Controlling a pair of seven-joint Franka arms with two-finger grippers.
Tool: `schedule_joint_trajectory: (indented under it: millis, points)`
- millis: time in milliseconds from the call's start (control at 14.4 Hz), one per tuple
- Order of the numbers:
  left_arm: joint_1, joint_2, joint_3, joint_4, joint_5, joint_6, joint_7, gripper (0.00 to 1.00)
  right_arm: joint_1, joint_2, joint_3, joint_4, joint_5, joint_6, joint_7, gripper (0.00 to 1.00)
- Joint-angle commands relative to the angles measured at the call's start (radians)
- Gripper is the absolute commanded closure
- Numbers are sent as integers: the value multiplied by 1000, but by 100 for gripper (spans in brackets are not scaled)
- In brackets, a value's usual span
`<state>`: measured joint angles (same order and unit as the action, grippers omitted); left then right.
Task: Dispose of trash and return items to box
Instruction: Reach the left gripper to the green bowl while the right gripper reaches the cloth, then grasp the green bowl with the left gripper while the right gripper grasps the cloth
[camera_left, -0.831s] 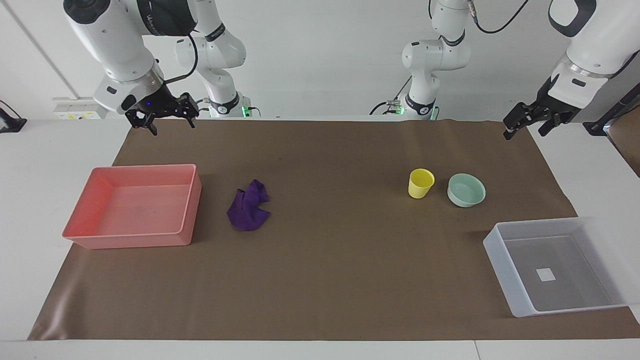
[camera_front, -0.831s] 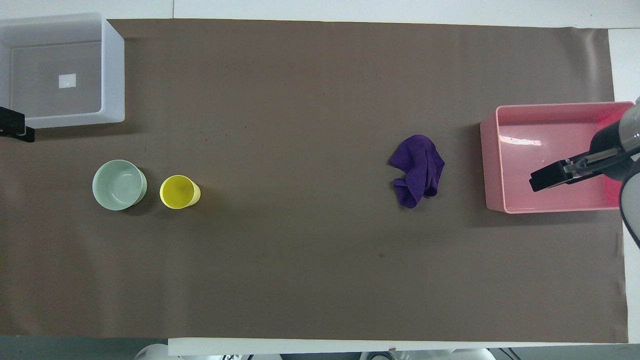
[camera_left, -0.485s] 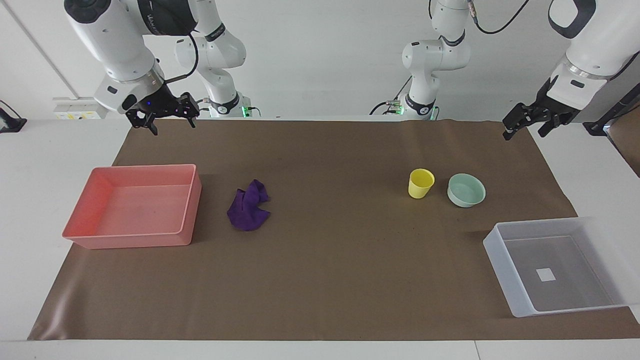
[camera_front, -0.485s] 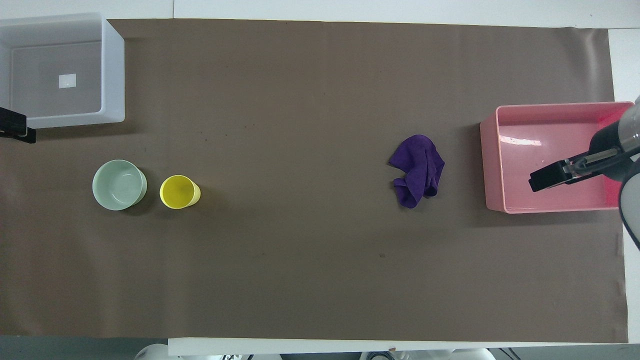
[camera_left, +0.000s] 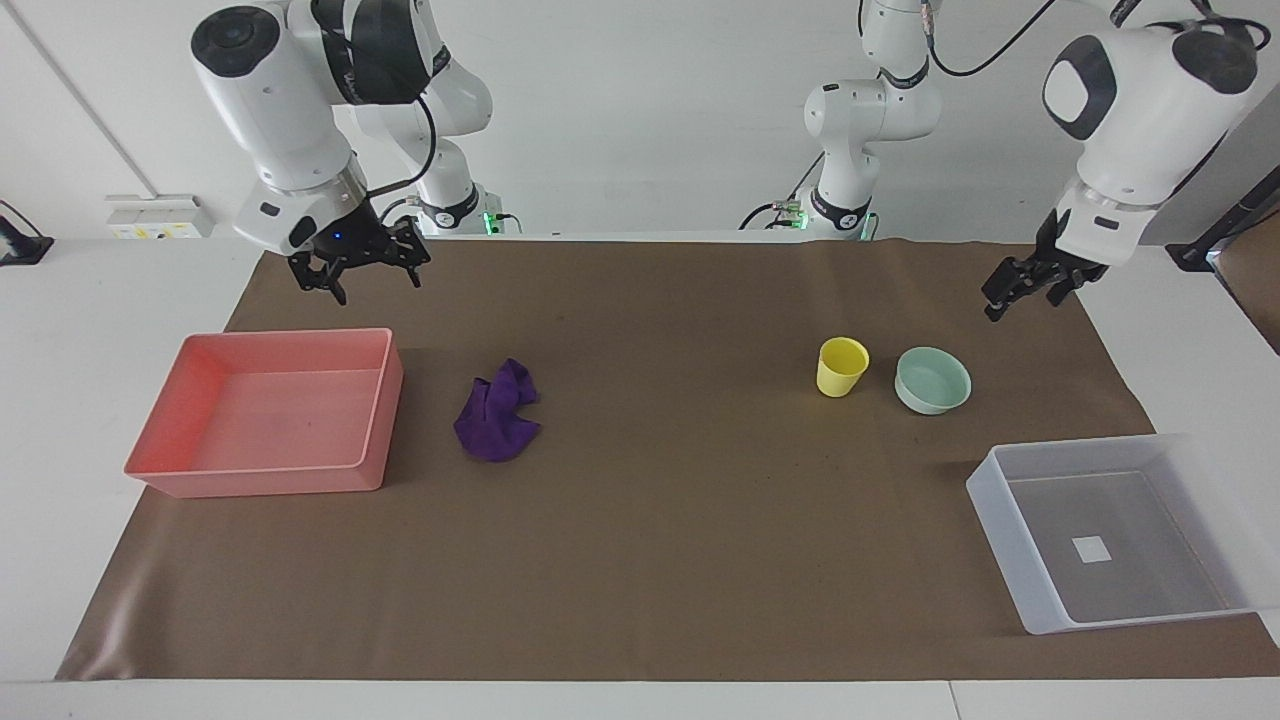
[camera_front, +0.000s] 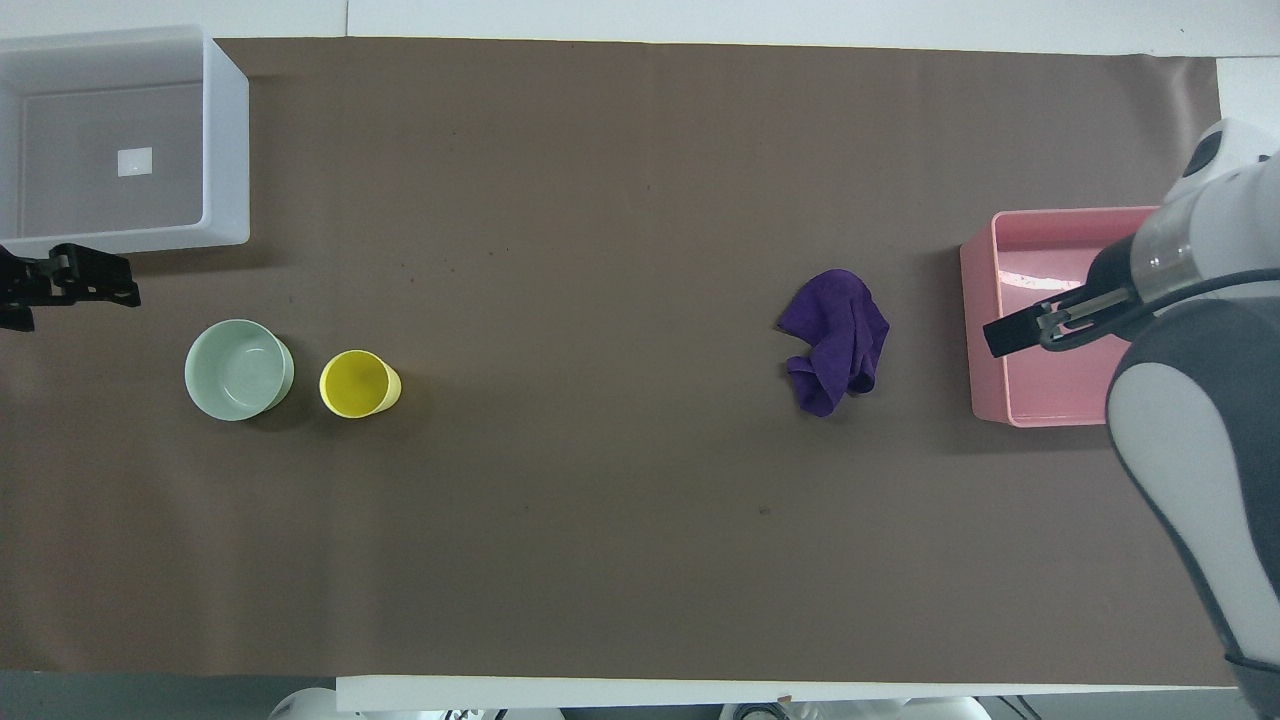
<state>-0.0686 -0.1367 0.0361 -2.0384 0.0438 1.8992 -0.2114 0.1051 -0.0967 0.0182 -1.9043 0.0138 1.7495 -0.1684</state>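
Note:
I will next close my right gripper on the middle of the purple cloth wad (camera_front: 839, 337) that lies next to the pink-red tray.
The purple cloth wad (camera_left: 497, 413) lies on the brown mat beside the pink-red tray (camera_left: 380, 400); it also shows in the overhead view (camera_front: 835, 340). The yellow cup (camera_left: 841, 366) stands upright next to the mint-green bowl (camera_left: 932, 380), both nearer to the robots than the translucent box (camera_left: 1000, 520). My right gripper (camera_left: 377, 288) is open and empty, up in the air over the mat near the tray's corner. My left gripper (camera_left: 1015, 305) is open and empty, over the mat's edge near the bowl.
The pink-red tray (camera_front: 985, 330) is empty, at the right arm's end. The translucent box (camera_front: 228, 140), with a white label on its floor, is empty, at the left arm's end. The brown mat (camera_front: 600, 500) covers most of the table.
Both arms have swung inward over the mat. The right gripper moved toward the cloth, the left gripper moved down toward the bowl. The objects have not moved.

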Motion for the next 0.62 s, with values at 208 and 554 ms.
schedule_joint_trajectory:
  millis: [208,554]
  points:
    - [52,-46,-1,-385,18,354,-43,0,67,77,3,-199,9,322,56,3]
    - [59,-20,-5,-490,18,461,-57,75,110,172,3,-263,9,485,138,6]
